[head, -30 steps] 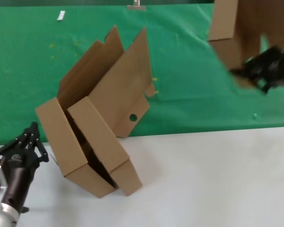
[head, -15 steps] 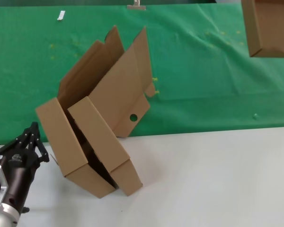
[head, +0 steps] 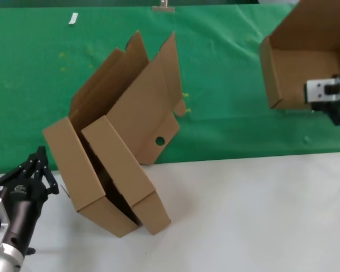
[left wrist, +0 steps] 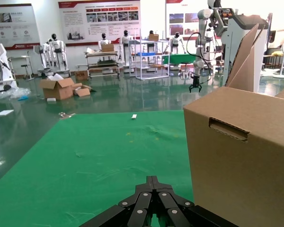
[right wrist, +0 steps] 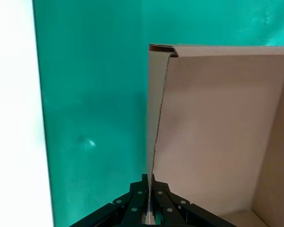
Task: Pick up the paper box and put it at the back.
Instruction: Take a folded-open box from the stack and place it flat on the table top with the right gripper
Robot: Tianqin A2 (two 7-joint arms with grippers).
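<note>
The robot's right gripper needs to release the paper box on the green cloth [head: 297, 105], near the edge of the white tabletop. The box is now held over the green cloth.
The paper box [head: 297, 62], brown and open, is held over the green cloth of the back [head: 226, 73] at the far right, its hollow side facing the head camera. My right gripper [head: 323, 96] is shut on one thin side wall of the box [right wrist: 217, 132]; in the right wrist view the gripper [right wrist: 150, 183] pinches that wall's edge, with the green cloth [right wrist: 90, 94] behind. Whether the box touches the cloth I cannot tell. My left gripper [head: 38, 157] is parked at the near left, shut and holding nothing, and also appears in its own wrist view [left wrist: 152, 179].
Two more brown boxes [head: 116, 153] lean together left of centre, straddling the edge between cloth and white tabletop [head: 249, 215]; their near corner [left wrist: 241, 156] stands close to my left gripper. A small white tag [head: 73, 18] lies on the far cloth.
The right gripper has turned the box and brought it down and leftward from the upper right corner; its open side now faces the head camera. The left arm has not moved.
</note>
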